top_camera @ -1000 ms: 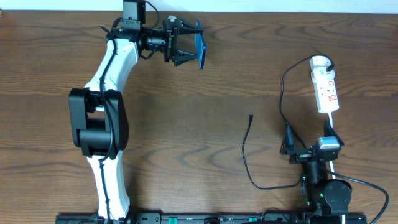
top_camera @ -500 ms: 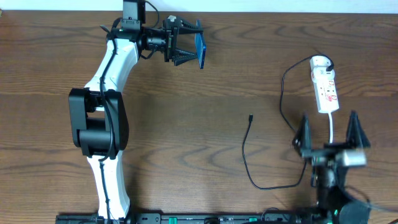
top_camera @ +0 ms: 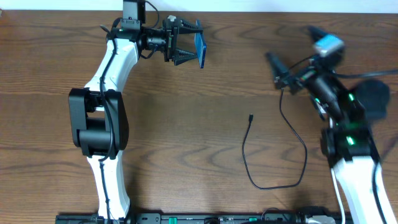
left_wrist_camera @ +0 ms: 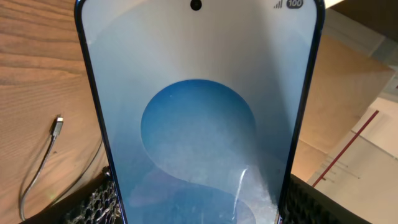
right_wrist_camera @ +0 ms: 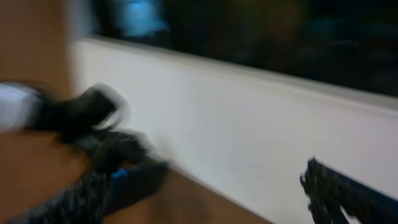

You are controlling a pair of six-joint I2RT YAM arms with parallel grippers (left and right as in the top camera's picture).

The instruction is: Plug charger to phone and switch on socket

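Observation:
Next, my right gripper moves next to the phone's near edge [top_camera: 201,59], beside the fingers of my left gripper, and closes there.
My left gripper [top_camera: 186,48] is shut on the phone [top_camera: 200,50] and holds it on edge above the table's far side. The phone's lit blue screen [left_wrist_camera: 199,124] fills the left wrist view. The charger, a thin black cable [top_camera: 273,185], loops on the table, with its plug tip [top_camera: 250,117] lying free near the middle; the tip also shows in the left wrist view [left_wrist_camera: 58,124]. My right gripper [top_camera: 291,53] is open and empty, raised at the far right. The right wrist view is blurred, with the fingers [right_wrist_camera: 205,199] wide apart. The socket is hidden under my right arm.
The right arm [top_camera: 348,137] stretches along the table's right side. A white wall [right_wrist_camera: 249,137] stands behind the table's far edge. Cardboard and paper [left_wrist_camera: 354,143] lie beyond the table in the left wrist view.
My right arm has swung up from the front right to the far right, its gripper still wide open, and now covers the socket. The left arm and phone have not moved.

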